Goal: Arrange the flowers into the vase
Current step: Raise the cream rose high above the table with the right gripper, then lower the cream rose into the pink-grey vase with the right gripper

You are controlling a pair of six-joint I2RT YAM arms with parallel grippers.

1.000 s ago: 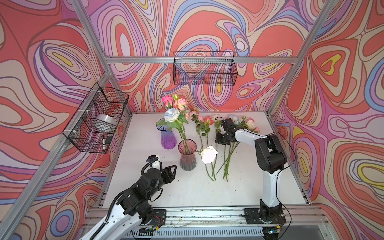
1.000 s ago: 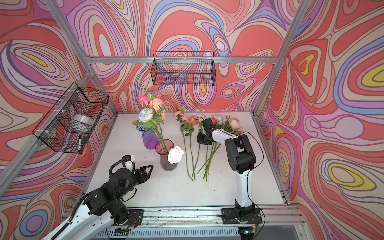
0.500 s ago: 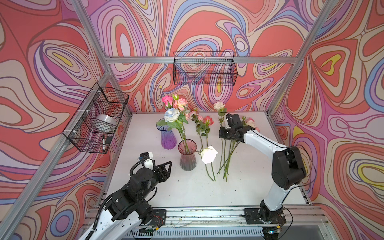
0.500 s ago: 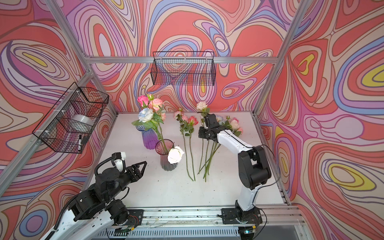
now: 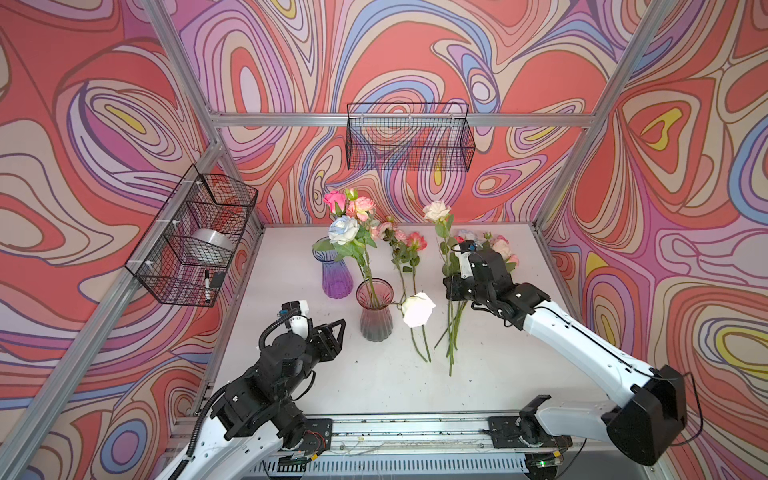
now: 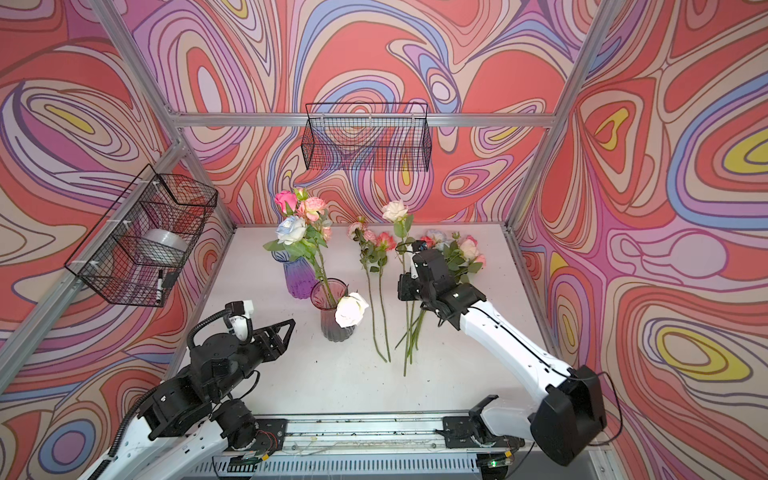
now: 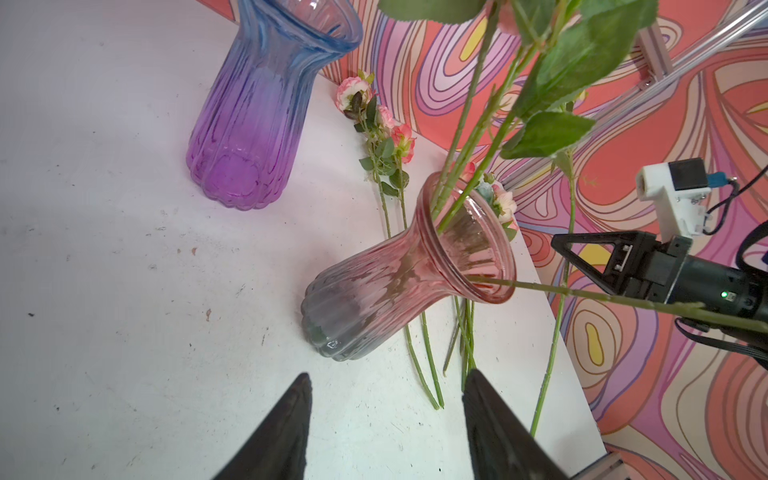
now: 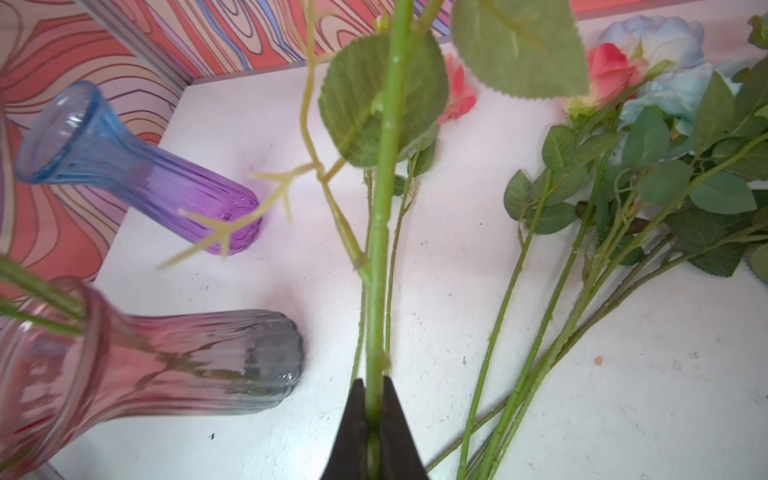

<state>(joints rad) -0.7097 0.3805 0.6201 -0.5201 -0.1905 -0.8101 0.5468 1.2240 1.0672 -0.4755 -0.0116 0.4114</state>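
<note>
The robot's right gripper should release the stem of the white rose inside the pink-to-grey glass vase (image 5: 378, 294) (image 8: 49, 372), next to the flowers standing there. The held rose is now leaning far over above the table, so it first needs to be raised and turned upright.
My right gripper (image 5: 451, 286) (image 8: 374, 380) is shut on the green stem of a white rose (image 5: 436, 211), which it holds leaning far over above the table, right of the vases. A pink-to-grey glass vase (image 5: 375, 311) (image 7: 399, 274) holds several flowers (image 5: 347, 224); a white rose (image 5: 417, 309) hangs over its rim. An empty blue-to-purple vase (image 5: 336, 270) stands behind it. More flowers (image 5: 503, 249) (image 8: 648, 137) lie on the table, stems (image 5: 453, 332) pointing forward. My left gripper (image 5: 340, 326) (image 7: 386, 376) is open and empty, raised well above the table, front-left of the pink vase.
The white table (image 5: 374, 382) ends at patterned walls and an aluminium frame. A wire basket (image 5: 409, 137) hangs on the back wall. Another wire basket (image 5: 191, 241) on the left wall holds a tape roll and a marker.
My right gripper closed on the white rose's stem among the lying flowers, lifted it still leaning far over and drew it forward. The left arm shifted slightly, its gripper still open.
</note>
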